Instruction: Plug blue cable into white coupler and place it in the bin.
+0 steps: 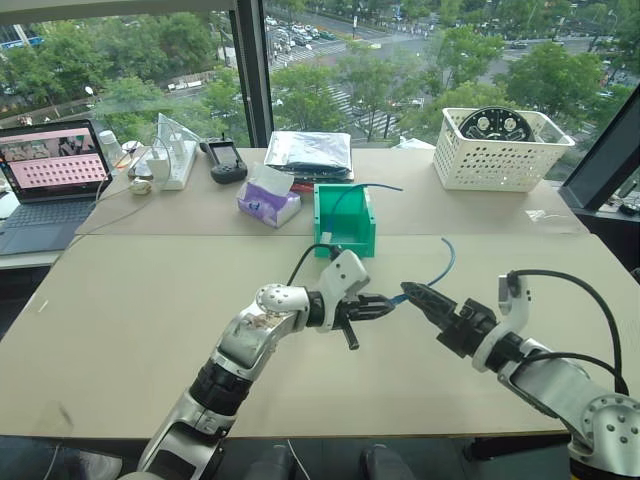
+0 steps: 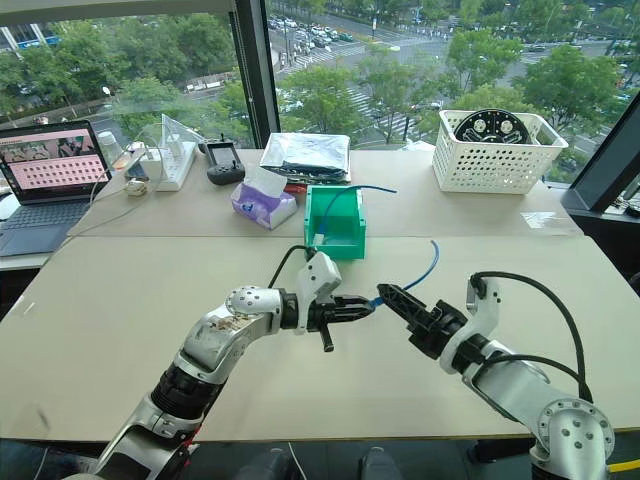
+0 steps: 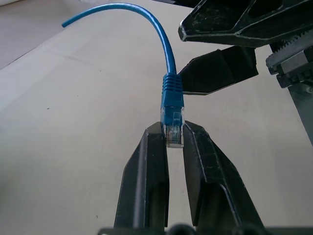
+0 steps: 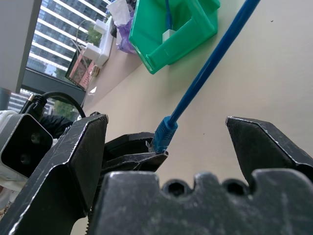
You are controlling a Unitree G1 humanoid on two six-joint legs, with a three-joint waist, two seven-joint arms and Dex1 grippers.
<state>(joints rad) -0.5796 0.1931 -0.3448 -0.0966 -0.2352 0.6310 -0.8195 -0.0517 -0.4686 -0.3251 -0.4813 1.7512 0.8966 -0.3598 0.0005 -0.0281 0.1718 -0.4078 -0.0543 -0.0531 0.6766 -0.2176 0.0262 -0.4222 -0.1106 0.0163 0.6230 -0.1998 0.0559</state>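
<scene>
The clear plug's latch faces up in my left gripper. Next, I put the blue cable down and take the clear plug [image 3: 174, 139] with its latch underneath.
My left gripper [image 1: 385, 303] is shut on the clear plug [image 3: 174, 134] of the blue cable [image 1: 440, 265], held a little above the table. The cable arcs up and away from the plug, its free end in the air. Facing it from the right, my right gripper [image 1: 412, 293] is open, one finger [image 4: 73, 152] on each side of the cable's blue boot [image 4: 165, 132] without touching it. The green bin [image 1: 368, 218] stands just beyond both grippers. Inside it lies a small white coupler [image 4: 168, 35] with a second blue cord running out of it.
A white lattice basket [image 1: 495, 150] stands at the back right. A purple tissue pack [image 1: 268, 200], a silver bag [image 1: 308, 150], a black remote [image 1: 227, 160] and a white power strip [image 1: 175, 160] line the back. A laptop [image 1: 50, 175] sits far left.
</scene>
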